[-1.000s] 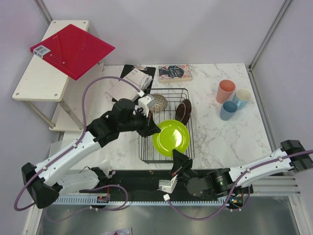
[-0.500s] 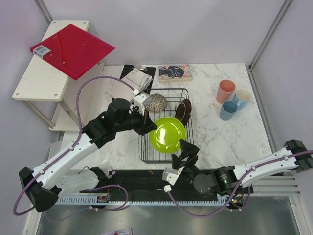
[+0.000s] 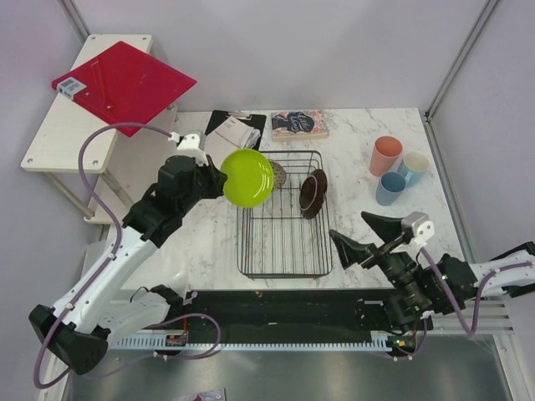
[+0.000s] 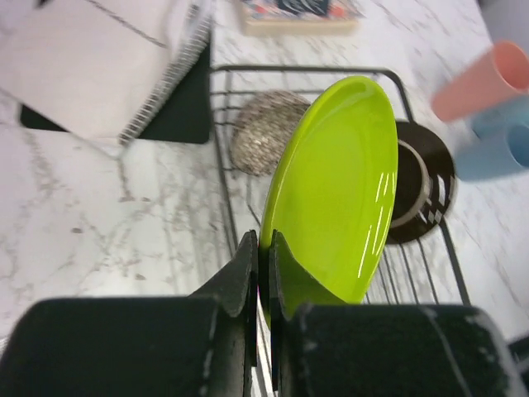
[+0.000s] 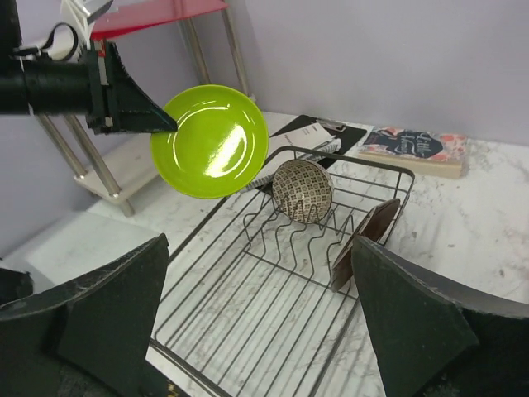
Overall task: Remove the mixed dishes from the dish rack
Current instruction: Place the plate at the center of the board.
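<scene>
Next, my left gripper releases the lime green plate on the white papers atop the clipboard [image 3: 222, 143] [image 4: 124, 31] behind the rack.
My left gripper [image 3: 221, 177] is shut on the rim of the lime green plate [image 3: 248, 178], holding it on edge in the air above the far left corner of the black wire dish rack [image 3: 243, 251]. In the left wrist view the jaws [image 4: 264, 248] pinch the plate [image 4: 339, 190]. Inside the rack stand a speckled bowl [image 5: 302, 190] and a dark-backed plate [image 5: 364, 240]. My right gripper [image 3: 351, 227] is open and empty, right of the rack's near end. A pink cup [image 3: 385, 155], a light blue mug [image 3: 413, 167] and a darker blue cup [image 3: 389, 188] stand on the table at the right.
A red board [image 3: 125, 83] lies on the white shelf [image 3: 67, 138] at the far left. A clipboard with papers [image 3: 234, 131] and a book [image 3: 299, 124] lie behind the rack. Metal frame posts rise at the back corners.
The right gripper opened, let go of the green plate and swung away to the right. The left gripper carried the plate, already in the air above the rack, towards the far left.
</scene>
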### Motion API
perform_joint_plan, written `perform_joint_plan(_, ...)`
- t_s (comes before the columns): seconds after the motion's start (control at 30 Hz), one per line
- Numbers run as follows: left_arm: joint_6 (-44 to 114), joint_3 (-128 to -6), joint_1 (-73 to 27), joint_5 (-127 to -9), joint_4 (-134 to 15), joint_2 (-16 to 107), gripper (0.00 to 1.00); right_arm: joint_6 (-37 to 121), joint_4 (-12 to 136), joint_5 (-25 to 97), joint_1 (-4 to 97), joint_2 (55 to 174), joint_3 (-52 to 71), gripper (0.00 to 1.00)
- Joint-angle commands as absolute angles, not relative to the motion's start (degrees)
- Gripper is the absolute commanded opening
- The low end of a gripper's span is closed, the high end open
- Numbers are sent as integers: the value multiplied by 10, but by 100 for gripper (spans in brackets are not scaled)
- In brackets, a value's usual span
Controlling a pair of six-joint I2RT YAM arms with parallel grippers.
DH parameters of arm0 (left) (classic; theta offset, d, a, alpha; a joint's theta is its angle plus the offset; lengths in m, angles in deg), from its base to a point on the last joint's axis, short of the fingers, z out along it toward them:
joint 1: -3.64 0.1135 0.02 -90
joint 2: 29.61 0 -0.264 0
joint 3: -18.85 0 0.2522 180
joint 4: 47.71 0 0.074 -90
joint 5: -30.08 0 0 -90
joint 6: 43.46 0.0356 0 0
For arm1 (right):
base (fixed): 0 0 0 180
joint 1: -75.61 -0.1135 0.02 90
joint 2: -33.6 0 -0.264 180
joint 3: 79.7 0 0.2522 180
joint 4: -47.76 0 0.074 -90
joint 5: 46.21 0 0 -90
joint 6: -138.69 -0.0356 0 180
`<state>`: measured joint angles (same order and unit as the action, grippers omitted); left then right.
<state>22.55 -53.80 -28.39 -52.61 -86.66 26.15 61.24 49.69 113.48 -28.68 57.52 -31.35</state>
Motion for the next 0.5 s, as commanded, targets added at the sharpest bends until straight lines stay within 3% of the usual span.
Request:
perform_joint_plan(0.0, 169, -580, -257, -373, -851, 303, 2, 537, 491, 1152, -288, 537, -313, 98)
perform_joint_plan(0.23, 152, -659, -204, -311, -822, 443, 2, 541, 471, 1130, -289, 549, -334, 98)
perform_joint_plan(0.47, 174, -835, -183, -303, -775, 626, 2, 570, 427, 1115, -289, 559, -346, 98)
